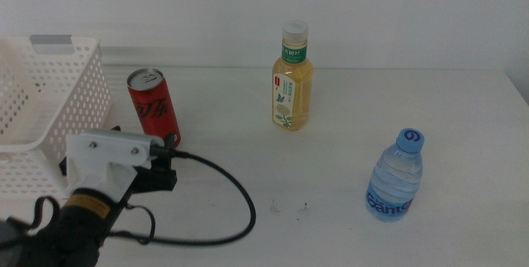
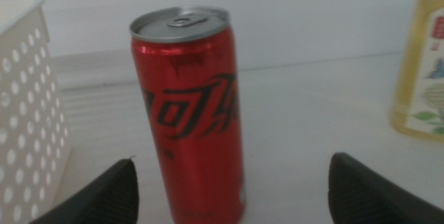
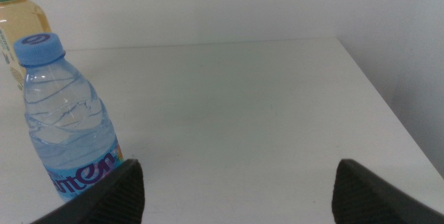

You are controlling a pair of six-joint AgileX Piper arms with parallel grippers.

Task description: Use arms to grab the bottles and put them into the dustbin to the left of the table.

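Note:
The red soda can is beside the white dustbin. Next, my left gripper needs to close at the black lettering (image 1: 154,110) (image 2: 194,112) around the can's middle.
A red soda can (image 1: 153,102) stands upright on the white table (image 1: 347,135), just right of the white perforated basket (image 1: 41,93). My left gripper (image 1: 168,153) sits low, just in front of the can. In the left wrist view this gripper (image 2: 236,193) is open and empty, with the can (image 2: 187,113) close ahead, nearer one jaw. The yellow tea bottle (image 1: 292,81) stands at the back middle. The clear water bottle (image 1: 397,176) stands at the front right. My right gripper (image 3: 236,189) is open and empty, with the water bottle (image 3: 66,127) off to one side.
The left arm's thick black cable (image 1: 235,193) loops over the table in front of the can. The basket's wall (image 2: 28,113) is close beside the can. The tea bottle also shows in both wrist views (image 2: 423,64) (image 3: 21,30). The table's right edge (image 3: 388,106) is near.

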